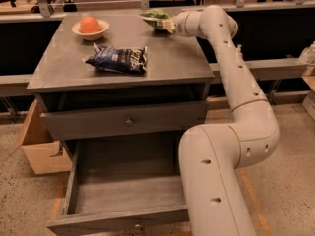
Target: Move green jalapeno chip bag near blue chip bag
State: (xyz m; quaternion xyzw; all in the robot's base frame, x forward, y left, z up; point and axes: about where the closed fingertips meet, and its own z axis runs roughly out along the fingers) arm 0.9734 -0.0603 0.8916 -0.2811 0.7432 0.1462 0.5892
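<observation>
I need to let go of the green jalapeno chip bag with my gripper on the table (pixel 158 33) just behind the blue chip bag's arm-side end.
The green jalapeno chip bag (pixel 155 17) is at the back right of the grey table top (pixel 167 58), crumpled, with its right end in my gripper (pixel 167 24). The gripper reaches in from the right and is shut on that end of the bag. The blue chip bag (pixel 117 59) lies flat near the middle of the table top, in front of and to the left of the green bag, well apart from it. My pale arm (pixel 236 82) runs from the lower right up along the table's right side.
A white bowl with an orange (pixel 90 28) stands at the back left of the table top. The lower drawer (pixel 123 191) is pulled out in front. A cardboard box (pixel 39 141) sits on the floor at the left. A railing runs behind the table.
</observation>
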